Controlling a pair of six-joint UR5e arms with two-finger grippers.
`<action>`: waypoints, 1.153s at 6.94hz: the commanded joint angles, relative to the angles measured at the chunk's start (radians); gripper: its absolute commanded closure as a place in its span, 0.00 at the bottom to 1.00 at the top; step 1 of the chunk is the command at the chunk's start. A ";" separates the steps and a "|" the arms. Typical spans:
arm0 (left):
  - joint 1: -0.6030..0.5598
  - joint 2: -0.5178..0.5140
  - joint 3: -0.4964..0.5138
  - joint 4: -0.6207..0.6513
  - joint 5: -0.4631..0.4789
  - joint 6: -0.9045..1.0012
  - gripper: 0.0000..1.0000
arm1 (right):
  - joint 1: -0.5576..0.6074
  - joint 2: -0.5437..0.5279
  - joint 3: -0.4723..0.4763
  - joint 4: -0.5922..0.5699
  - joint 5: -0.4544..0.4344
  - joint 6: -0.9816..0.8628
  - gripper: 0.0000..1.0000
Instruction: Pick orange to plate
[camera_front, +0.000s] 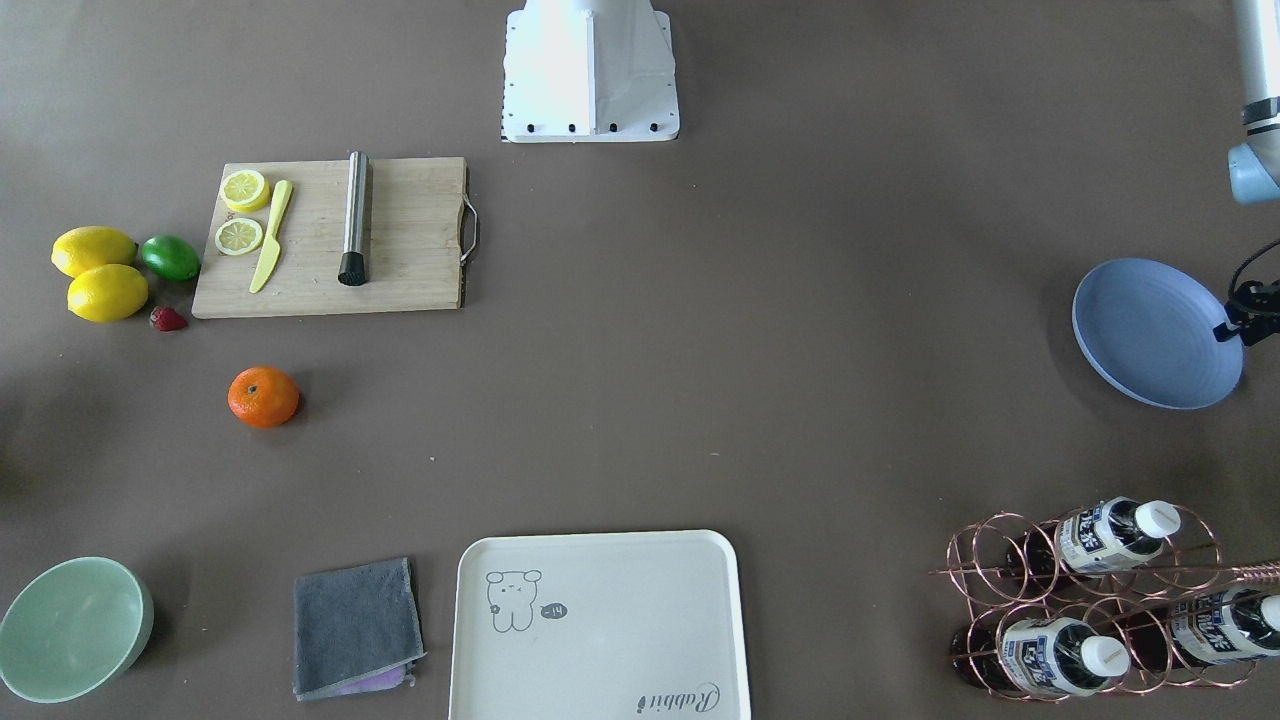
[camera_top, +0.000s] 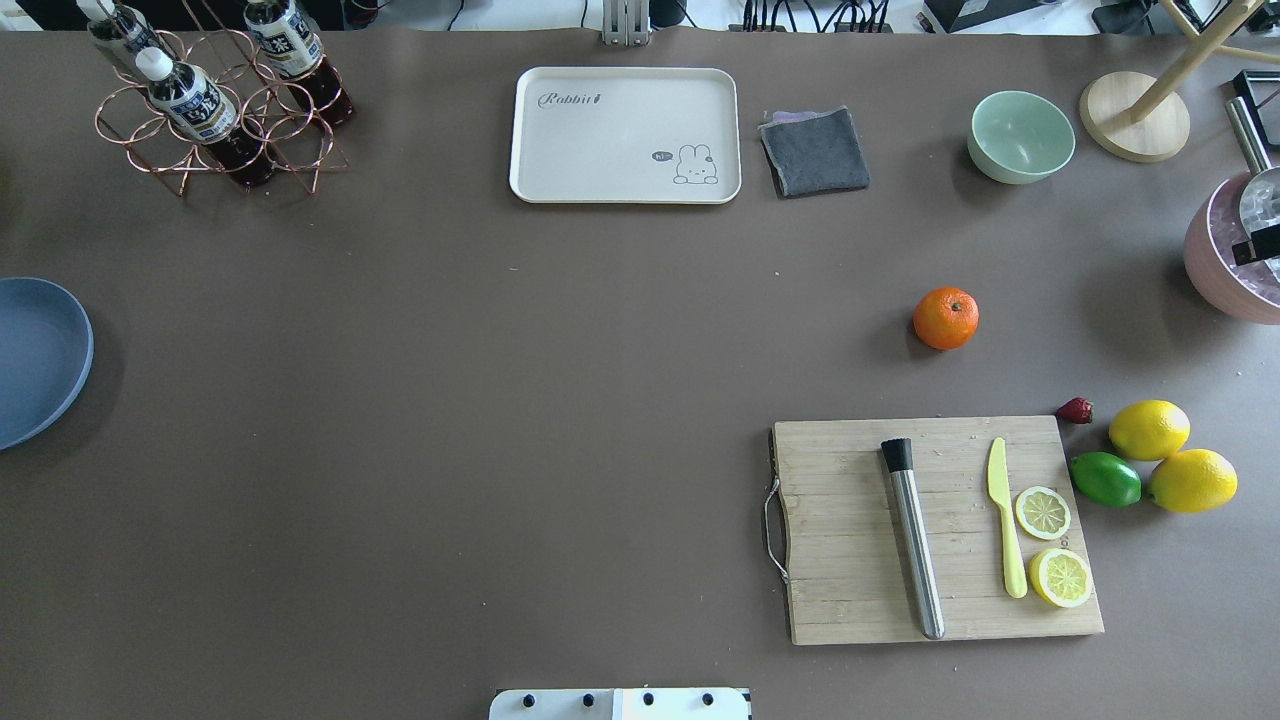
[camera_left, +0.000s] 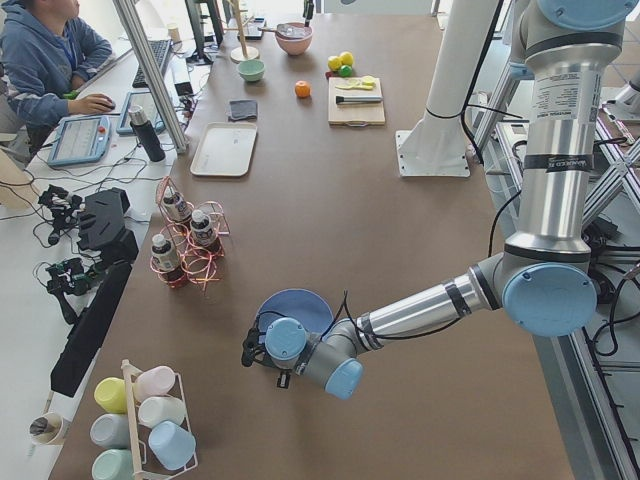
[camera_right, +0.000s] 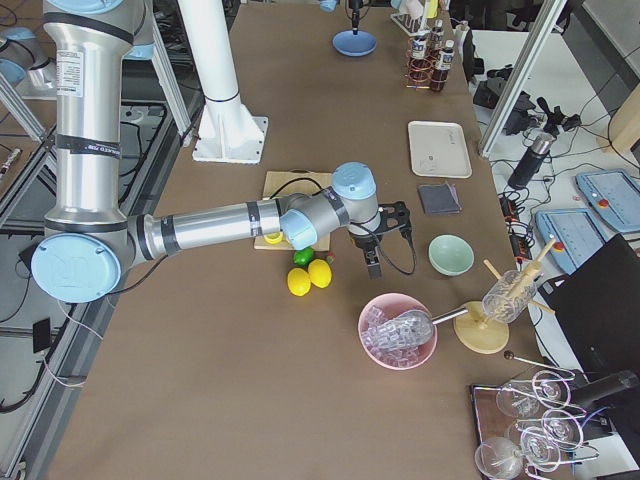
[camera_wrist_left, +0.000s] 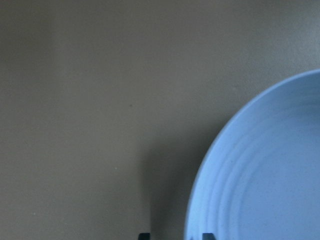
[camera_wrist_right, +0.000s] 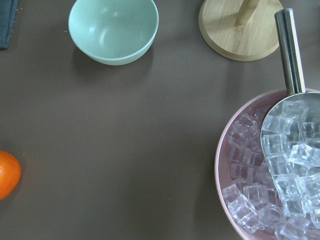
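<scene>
My left gripper needs to put the blue plate down on the bare table (camera_front: 585, 360) between the cream tray and the white stand.
The orange (camera_front: 263, 397) lies alone on the brown table, just beyond the cutting board (camera_top: 850, 520); it also shows in the overhead view (camera_top: 945, 318) and at the left edge of the right wrist view (camera_wrist_right: 6, 175). The blue plate (camera_top: 35, 355) rests at the table's far left end. My left gripper (camera_left: 250, 347) hangs low at the plate's outer rim (camera_wrist_left: 200, 165), its two fingertips (camera_wrist_left: 144, 235) apart on either side of that rim, open. My right gripper (camera_right: 385, 240) hovers between the orange and the pink ice bowl (camera_wrist_right: 270, 170), holding nothing that I can see; its state cannot be told.
Two lemons (camera_top: 1170, 455), a lime (camera_top: 1105, 479) and a strawberry (camera_top: 1076, 410) sit by the board, which carries a knife, a muddler and lemon halves. A mint bowl (camera_top: 1020, 135), grey cloth (camera_top: 815, 152), cream tray (camera_top: 625, 135) and bottle rack (camera_top: 215, 110) line the far edge.
</scene>
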 joint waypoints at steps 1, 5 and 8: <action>-0.004 -0.001 -0.052 -0.001 -0.108 -0.075 1.00 | 0.000 0.000 0.001 0.000 0.000 0.000 0.00; 0.053 -0.001 -0.403 -0.021 -0.134 -0.619 1.00 | 0.000 0.000 0.001 0.000 0.001 0.003 0.00; 0.439 -0.161 -0.574 -0.012 0.197 -1.056 1.00 | 0.000 0.005 0.001 -0.002 0.007 0.005 0.00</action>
